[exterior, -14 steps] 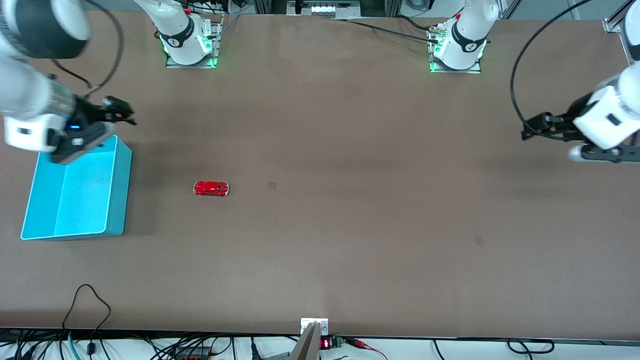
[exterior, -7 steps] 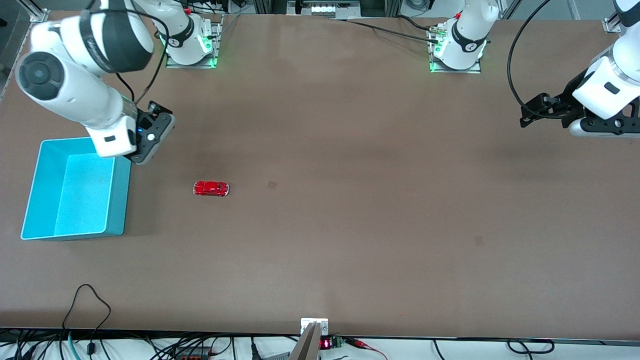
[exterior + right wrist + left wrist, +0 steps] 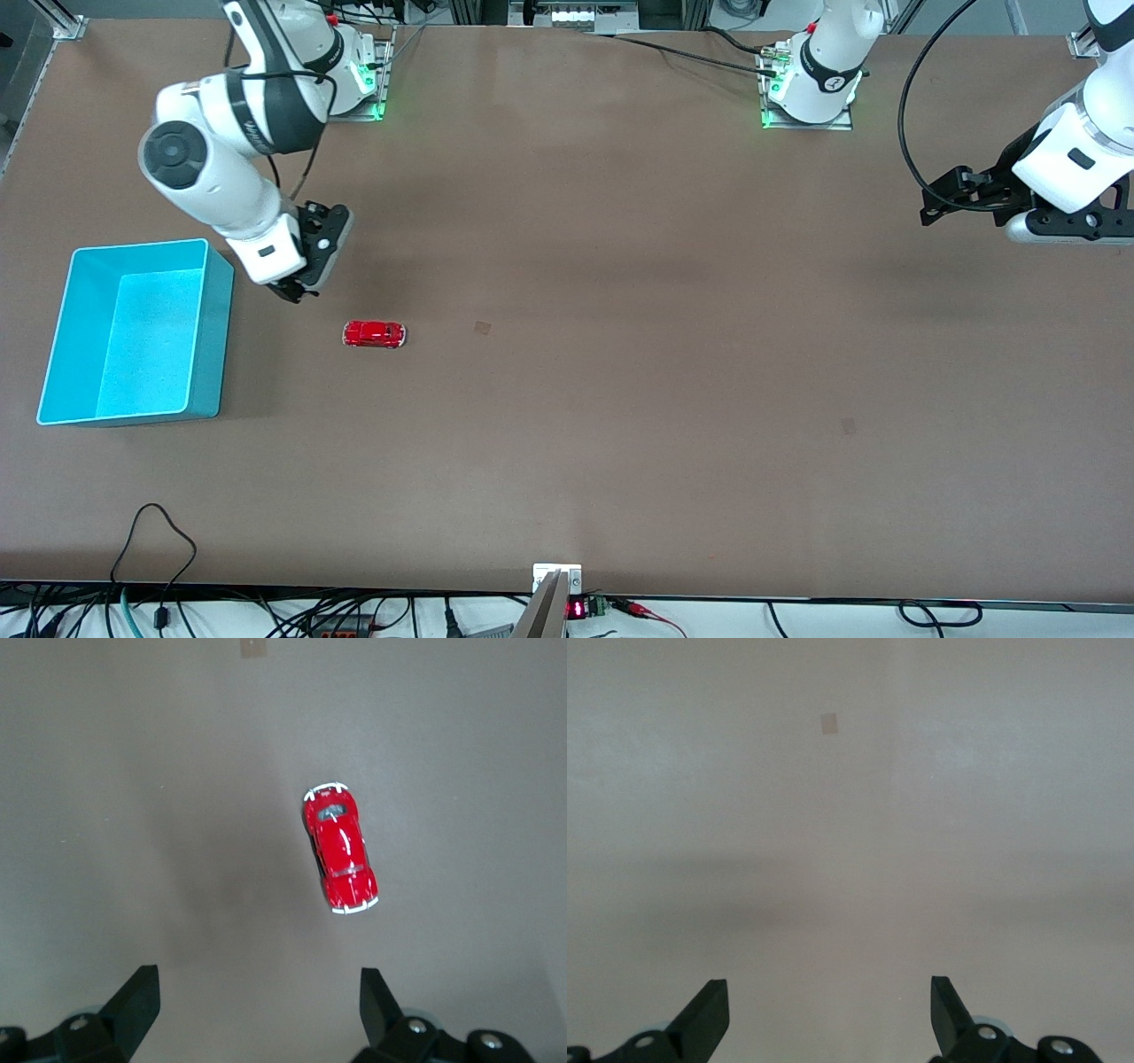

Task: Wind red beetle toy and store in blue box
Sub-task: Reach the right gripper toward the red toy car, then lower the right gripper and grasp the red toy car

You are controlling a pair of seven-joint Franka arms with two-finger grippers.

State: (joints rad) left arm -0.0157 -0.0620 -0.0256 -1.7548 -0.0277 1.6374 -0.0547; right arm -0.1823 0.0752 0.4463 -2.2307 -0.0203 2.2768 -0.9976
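The fingers of my right gripper will close across the sides of the red beetle toy [image 3: 368, 334] [image 3: 346, 858], next to the toy's roof, on the half closer to the blue box.
The red beetle toy [image 3: 375, 334] stands on its wheels on the brown table, between the blue box [image 3: 218, 337] and the table's middle. The box lies open and empty at the right arm's end. My right gripper [image 3: 291, 292] hangs open well above the table between box and toy, a little short of the toy. In the right wrist view the toy [image 3: 340, 848] lies ahead of the wide-open right gripper [image 3: 257, 992], off to one side. My left gripper [image 3: 1067, 232] waits high over the left arm's end; its wrist view shows the left gripper [image 3: 828, 997] open over bare table.
Two small tape patches mark the table: one [image 3: 482, 328] beside the toy toward the middle, another [image 3: 849, 426] nearer the front camera toward the left arm's end. Cables and a small bracket [image 3: 556, 576] line the front edge.
The right arm has swung from above the blue box toward the toy and come down, gripper still open. The left arm shifted slightly, then held still. The toy has not moved.
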